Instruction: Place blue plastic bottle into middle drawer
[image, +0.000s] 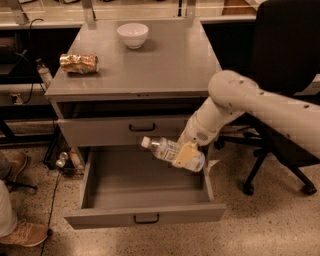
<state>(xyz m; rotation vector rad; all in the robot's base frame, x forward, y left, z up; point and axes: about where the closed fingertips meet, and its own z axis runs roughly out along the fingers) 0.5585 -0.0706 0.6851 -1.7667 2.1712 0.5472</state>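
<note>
The robot's gripper should release the plastic bottle on the open middle drawer's bottom (162, 182), toward the side of the black office chair. The bottle now hangs tilted above that drawer.
The plastic bottle (162, 148) is clear with a white cap pointing left. It hangs tilted, cap end higher, above the right half of the open middle drawer (145, 214). My gripper (186, 156) is shut on the bottle's base end, with a yellowish finger pad across it. The white arm reaches in from the right. The drawer is pulled far out and its flat tray floor shows nothing in it.
A shut grey drawer with a dark handle (142, 127) sits just above and behind the bottle. On the tabletop are a white bowl (132, 34) and a gold foil packet (78, 63). A black office chair (285, 45) stands at the right. A person's shoe (22, 232) is at the lower left.
</note>
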